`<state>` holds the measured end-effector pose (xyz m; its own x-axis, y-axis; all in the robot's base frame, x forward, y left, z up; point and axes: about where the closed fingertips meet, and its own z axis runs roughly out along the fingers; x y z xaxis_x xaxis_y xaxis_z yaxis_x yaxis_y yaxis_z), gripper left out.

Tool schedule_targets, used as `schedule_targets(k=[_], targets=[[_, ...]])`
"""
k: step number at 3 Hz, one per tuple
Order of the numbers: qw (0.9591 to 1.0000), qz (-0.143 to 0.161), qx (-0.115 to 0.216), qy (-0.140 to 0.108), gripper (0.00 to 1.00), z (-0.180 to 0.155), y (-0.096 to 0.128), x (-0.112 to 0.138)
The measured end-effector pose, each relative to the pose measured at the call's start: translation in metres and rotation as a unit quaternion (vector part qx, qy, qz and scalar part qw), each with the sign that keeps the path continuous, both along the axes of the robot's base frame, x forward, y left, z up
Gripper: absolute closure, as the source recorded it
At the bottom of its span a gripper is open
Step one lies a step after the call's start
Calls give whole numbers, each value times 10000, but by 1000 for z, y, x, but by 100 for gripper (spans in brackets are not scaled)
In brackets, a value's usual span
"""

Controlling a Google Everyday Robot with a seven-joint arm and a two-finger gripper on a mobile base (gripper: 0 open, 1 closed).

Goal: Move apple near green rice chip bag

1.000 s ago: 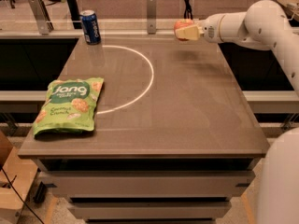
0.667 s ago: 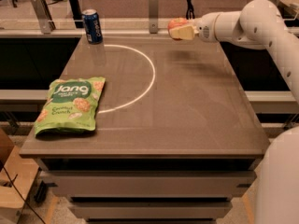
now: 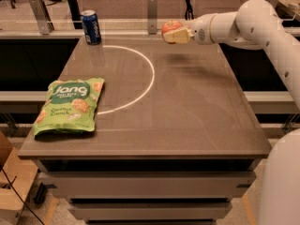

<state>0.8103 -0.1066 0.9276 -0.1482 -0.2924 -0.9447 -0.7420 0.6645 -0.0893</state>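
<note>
Next, I let go of the apple with my gripper beside the green rice chip bag's far corner [image 3: 108, 85], on the side of the white arc line.
The red apple [image 3: 170, 27] with a yellowish patch is held in my gripper [image 3: 173, 33], which is shut on it in the air above the far middle of the table. The white arm reaches in from the upper right. The green rice chip bag [image 3: 69, 106] lies flat near the table's left front edge, far to the left and nearer the camera than the gripper.
A blue soda can [image 3: 91, 27] stands at the table's far left corner. A white arc line [image 3: 149, 76] is painted on the brown table [image 3: 187, 116]. Metal posts [image 3: 152, 13] and a rail run behind the far edge.
The gripper with the apple has moved left along the table's far edge, toward the middle. The bag and the can have not moved.
</note>
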Motion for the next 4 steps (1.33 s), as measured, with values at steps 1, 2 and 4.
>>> schedule_targets(k=[1, 2, 4], targets=[[9973, 699, -175, -124, 100, 2, 34, -42], [9900, 1392, -152, -189, 100, -2, 69, -87], [9614, 2747, 96, -148, 100, -16, 144, -172]])
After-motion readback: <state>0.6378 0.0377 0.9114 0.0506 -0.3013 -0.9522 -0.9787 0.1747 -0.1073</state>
